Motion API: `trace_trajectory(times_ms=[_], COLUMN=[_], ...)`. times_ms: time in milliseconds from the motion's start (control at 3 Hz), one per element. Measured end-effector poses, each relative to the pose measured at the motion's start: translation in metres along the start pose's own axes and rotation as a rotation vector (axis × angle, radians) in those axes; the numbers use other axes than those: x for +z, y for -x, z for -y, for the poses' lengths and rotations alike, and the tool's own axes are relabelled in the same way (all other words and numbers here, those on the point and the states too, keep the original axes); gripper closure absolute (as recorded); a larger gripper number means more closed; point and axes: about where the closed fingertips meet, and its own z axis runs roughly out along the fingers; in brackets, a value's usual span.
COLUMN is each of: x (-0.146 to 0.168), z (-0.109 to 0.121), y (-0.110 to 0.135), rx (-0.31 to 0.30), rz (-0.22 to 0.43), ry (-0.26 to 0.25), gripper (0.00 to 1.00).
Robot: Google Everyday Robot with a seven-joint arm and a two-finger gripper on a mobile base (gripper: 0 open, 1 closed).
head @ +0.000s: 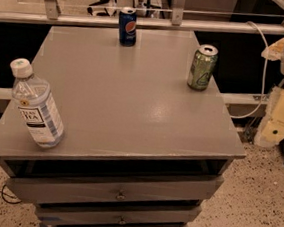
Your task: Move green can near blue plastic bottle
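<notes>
Next, I close on the green can's middle [202, 69], to move it near the blue plastic bottle.
The green can [202, 67] stands upright near the right edge of the grey cabinet top [133, 104], towards the back. The plastic bottle [35, 105], clear with a white cap and a white-and-blue label, stands at the front left corner. They are far apart, on opposite sides of the top. My gripper [273, 130] hangs with the pale arm parts at the right edge of the view, off the cabinet's right side, higher than the green can and touching nothing.
A dark blue Pepsi can [127, 26] stands at the back centre of the top. Drawers [119, 193] face the front below. A white cable [262, 52] and a metal rail [141, 21] run behind. The floor is speckled.
</notes>
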Motion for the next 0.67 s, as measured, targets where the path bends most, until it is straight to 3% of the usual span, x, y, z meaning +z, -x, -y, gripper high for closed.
trace_trajectory(times_ms=[667], x=[0.0025], z=[0.0054], y=[0.0008], rx=[0.001], rz=[0.018], ry=[-0.022], gripper=[0.00])
